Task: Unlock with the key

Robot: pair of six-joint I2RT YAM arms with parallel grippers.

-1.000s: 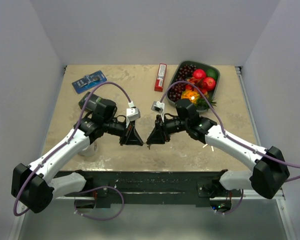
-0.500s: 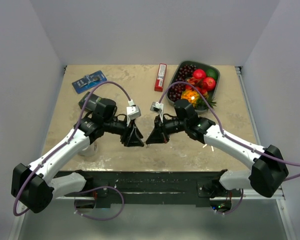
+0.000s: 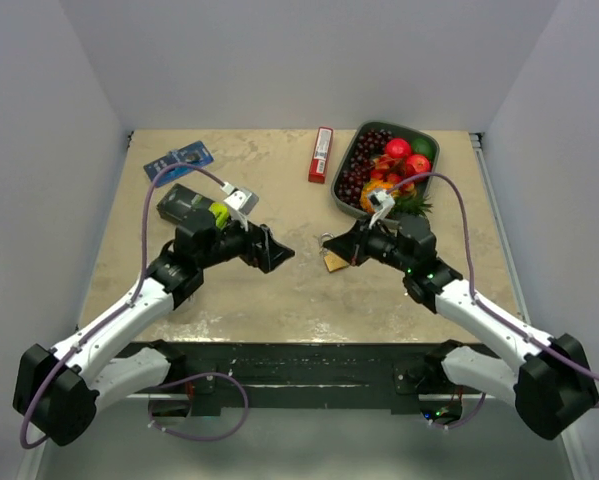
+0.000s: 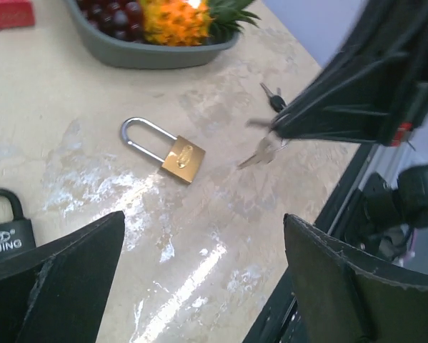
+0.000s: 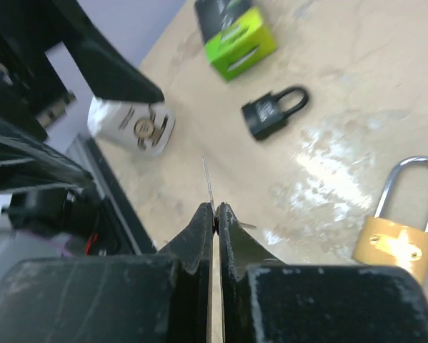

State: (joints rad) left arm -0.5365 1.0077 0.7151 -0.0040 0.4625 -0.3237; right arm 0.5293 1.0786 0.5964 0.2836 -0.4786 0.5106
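The robot's left gripper should close on the body of the brass padlock (image 3: 335, 262) (image 4: 183, 159), leaving the padlock's silver shackle free.
A brass padlock (image 3: 335, 262) with a silver shackle lies flat on the table between the arms, also in the left wrist view (image 4: 183, 158) and the right wrist view (image 5: 394, 247). My right gripper (image 3: 331, 243) hangs just above and beside it, shut on a small silver key (image 4: 260, 150). In the right wrist view the key (image 5: 208, 180) shows edge-on, sticking out from the tips of the right gripper (image 5: 215, 207). My left gripper (image 3: 277, 252) stands open to the left of the padlock. Nothing lies between the fingers of the left gripper (image 4: 203, 221).
A grey tray (image 3: 431, 176) of fruit sits at the back right, with a red pack (image 3: 321, 153) to its left. A blue pack (image 3: 178, 160) and a green-and-black box (image 3: 189, 205) lie at the back left. A black padlock (image 4: 6, 229) and a white tub (image 5: 131, 125) lie near the left arm.
The grippers were tip to tip at the table's middle. The left one has opened and moved toward the back. The right one has shut on the key and shifted right, uncovering the brass padlock.
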